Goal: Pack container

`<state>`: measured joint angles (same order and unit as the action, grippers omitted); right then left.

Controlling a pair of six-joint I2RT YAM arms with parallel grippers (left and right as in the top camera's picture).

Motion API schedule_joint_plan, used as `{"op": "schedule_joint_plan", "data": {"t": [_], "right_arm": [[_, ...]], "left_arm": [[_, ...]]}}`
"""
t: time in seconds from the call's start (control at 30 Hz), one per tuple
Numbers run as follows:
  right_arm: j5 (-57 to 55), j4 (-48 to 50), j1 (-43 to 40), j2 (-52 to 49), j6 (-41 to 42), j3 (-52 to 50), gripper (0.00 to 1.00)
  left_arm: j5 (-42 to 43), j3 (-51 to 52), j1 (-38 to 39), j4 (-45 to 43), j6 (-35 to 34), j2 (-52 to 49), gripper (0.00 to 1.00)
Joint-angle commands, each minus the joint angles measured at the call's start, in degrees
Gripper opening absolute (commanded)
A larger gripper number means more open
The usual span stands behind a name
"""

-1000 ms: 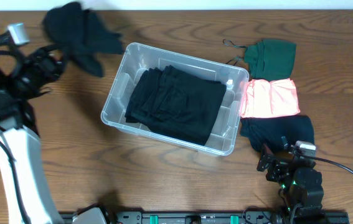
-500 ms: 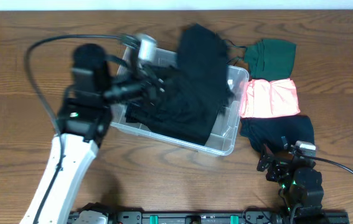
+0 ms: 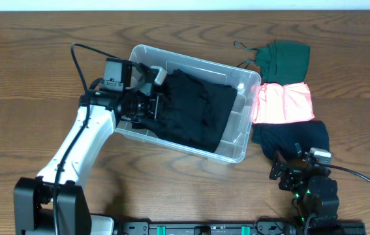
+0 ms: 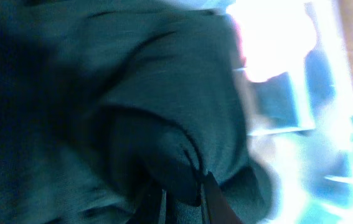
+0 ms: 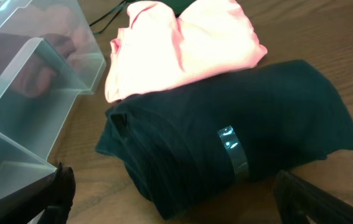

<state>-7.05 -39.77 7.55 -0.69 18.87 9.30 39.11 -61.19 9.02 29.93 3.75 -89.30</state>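
I can see the clear plastic container sitting slanted beside the pink garment, so next I let go of the black garment with my left gripper, take the container's end (image 3: 123,126) and turn it square.
The clear plastic container (image 3: 123,115) sits mid-table with folded black clothes (image 3: 198,114) inside. My left gripper (image 3: 154,103) is inside its left end, shut on a black garment (image 4: 164,143) that lies on the stack. Fabric fills the left wrist view, pinched between the fingers (image 4: 212,202), with a bright container wall (image 4: 276,106) beyond. My right gripper (image 3: 288,171) rests open and empty at the front right. In the right wrist view it (image 5: 182,208) sits just in front of a folded dark garment (image 5: 226,137), with the container's corner (image 5: 20,118) at left.
Right of the container lie a green garment (image 3: 288,59), a pink garment (image 3: 282,103) and a folded dark garment (image 3: 292,138), in a row from back to front. The pink one also shows in the right wrist view (image 5: 182,43).
My left arm has swung from the far left of the table over to the container, carrying the black garment and lowering it onto the stack. The right arm has not moved.
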Motion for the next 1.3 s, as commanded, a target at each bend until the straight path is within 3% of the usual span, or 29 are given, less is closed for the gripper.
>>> {"op": "schedule_joint_plan", "data": {"t": [0.0, 0.2, 0.5, 0.57, 0.63, 0.67, 0.7, 1.0, 1.17, 1.27], "right_arm": [[0.00, -0.76, -0.74, 0.35, 0.39, 0.00, 0.99], [0.00, -0.76, -0.74, 0.35, 0.39, 0.00, 0.99], [0.00, -0.76, -0.74, 0.35, 0.39, 0.00, 0.99], [0.00, -0.76, -0.74, 0.35, 0.39, 0.00, 0.99], [0.00, -0.76, -0.74, 0.35, 0.39, 0.00, 0.99], [0.00, -0.76, -0.74, 0.35, 0.39, 0.00, 0.99], [0.00, -0.76, -0.74, 0.35, 0.39, 0.00, 0.99], [0.00, -0.76, -0.74, 0.35, 0.39, 0.00, 0.99], [0.00, -0.76, -0.74, 0.35, 0.39, 0.00, 0.99], [0.00, -0.76, -0.74, 0.35, 0.39, 0.00, 0.99]], "left_arm": [[-13.75, -0.20, -2.34, 0.74, 1.68, -0.46, 0.06], [-27.10, -0.20, -5.16, 2.19, 1.25, -0.52, 0.06], [-39.36, -0.20, -5.20, 4.76, -4.13, -0.57, 0.06], [-39.82, -0.20, -5.20, 5.11, -4.81, -0.57, 0.17], [-39.80, -0.22, -5.20, 5.70, -7.10, -0.48, 0.36], [-39.80, -0.22, -5.20, 6.08, -8.17, -0.28, 0.64], [-39.80, -0.26, -5.20, 6.54, -9.16, 0.11, 0.76], [-39.60, -1.03, -5.03, 13.11, -19.17, 9.40, 0.77], [-39.71, -1.03, -5.03, 12.83, -19.45, 12.37, 0.78], [-41.13, -1.03, -5.09, 7.93, -13.79, 12.79, 0.83]]}}
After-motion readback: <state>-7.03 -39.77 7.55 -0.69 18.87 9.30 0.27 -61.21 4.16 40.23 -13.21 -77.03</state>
